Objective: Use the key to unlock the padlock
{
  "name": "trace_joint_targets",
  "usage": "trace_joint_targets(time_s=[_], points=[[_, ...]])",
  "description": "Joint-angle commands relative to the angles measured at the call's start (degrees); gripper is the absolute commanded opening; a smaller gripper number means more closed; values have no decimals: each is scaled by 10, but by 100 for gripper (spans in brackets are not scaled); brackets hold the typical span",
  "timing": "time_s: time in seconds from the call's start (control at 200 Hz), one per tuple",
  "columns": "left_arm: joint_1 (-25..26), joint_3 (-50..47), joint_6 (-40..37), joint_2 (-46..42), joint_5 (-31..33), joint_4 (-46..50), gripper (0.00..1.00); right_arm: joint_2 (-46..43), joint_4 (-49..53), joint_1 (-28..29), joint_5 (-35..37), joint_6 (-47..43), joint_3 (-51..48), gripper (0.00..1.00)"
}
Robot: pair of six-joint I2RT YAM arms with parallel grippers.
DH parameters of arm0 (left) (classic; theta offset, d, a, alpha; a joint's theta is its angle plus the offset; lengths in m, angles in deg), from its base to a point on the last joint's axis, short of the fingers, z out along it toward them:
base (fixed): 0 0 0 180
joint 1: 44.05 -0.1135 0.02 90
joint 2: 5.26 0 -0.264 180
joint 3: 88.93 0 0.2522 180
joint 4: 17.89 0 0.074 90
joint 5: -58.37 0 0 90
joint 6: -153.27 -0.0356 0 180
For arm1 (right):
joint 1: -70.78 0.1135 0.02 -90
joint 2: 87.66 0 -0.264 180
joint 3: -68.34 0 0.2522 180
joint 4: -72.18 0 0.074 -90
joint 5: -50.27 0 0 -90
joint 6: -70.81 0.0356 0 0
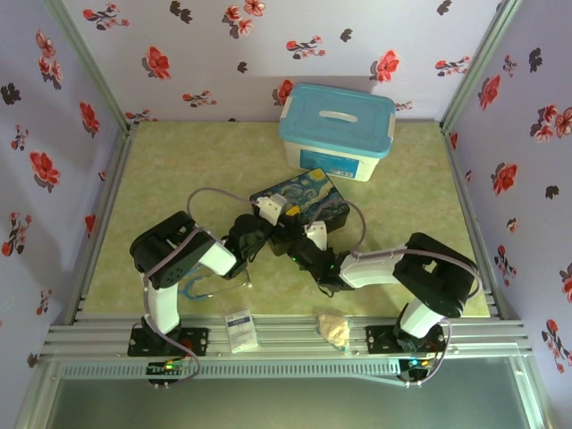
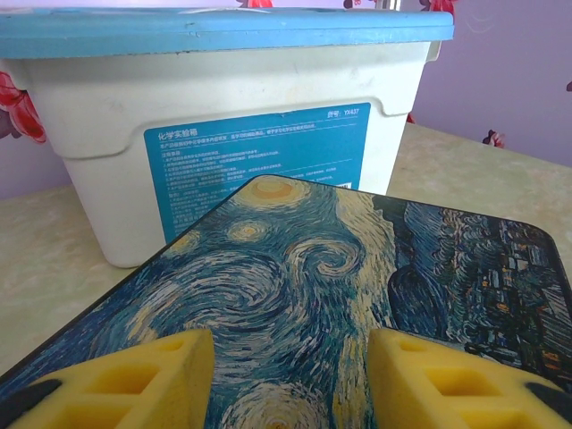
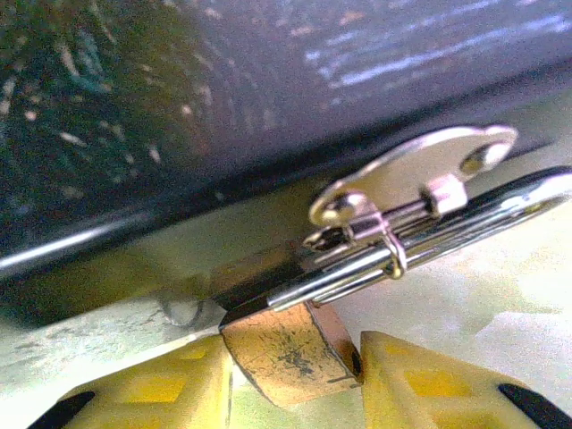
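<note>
The right gripper's finger rests against the padlock's shackle hole, so that gripper should open, swing round and pinch the padlock's brass body across its flat sides (image 3: 286, 352).
The padlock (image 3: 286, 353) has a scratched brass body and a silver shackle (image 3: 447, 228), which runs through the silver clasp (image 3: 411, 174) on the painted tin's dark side wall (image 3: 223, 98). My right gripper (image 3: 295, 375) is touching the brass body with a yellow finger (image 3: 152, 389) on each side, one of them against the shackle hole. In the top view this gripper (image 1: 315, 234) sits at the tin's near edge. My left gripper (image 2: 290, 375) hangs open just above the swirl-painted tin lid (image 2: 340, 286) with nothing between its fingers, and it shows at the tin's left corner (image 1: 268, 207). The key is out of view.
A white storage box with a blue lid (image 1: 337, 130) stands right behind the tin (image 1: 299, 201) and looms close in the left wrist view (image 2: 223, 80). A white packet (image 1: 239, 329) and a yellowish lump (image 1: 334, 329) lie at the near edge. Thin blue tubing (image 1: 198, 288) lies by the left arm.
</note>
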Motion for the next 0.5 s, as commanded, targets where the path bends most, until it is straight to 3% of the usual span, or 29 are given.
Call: trace_joint_targets(time_s=[0.0, 0.105, 0.235, 0.495], points=[[-2, -42, 4, 68, -3, 250, 48, -14, -36, -1, 28, 29, -24, 35], [-3, -43, 4, 70, -3, 248, 48, -22, -103, -11, -5, 49, -57, 32], [-3, -43, 5, 64, -3, 248, 48, -32, -191, -31, -42, 82, -114, 15], [-3, -44, 4, 64, -3, 250, 48, -65, -253, -44, -45, 100, -177, 3]])
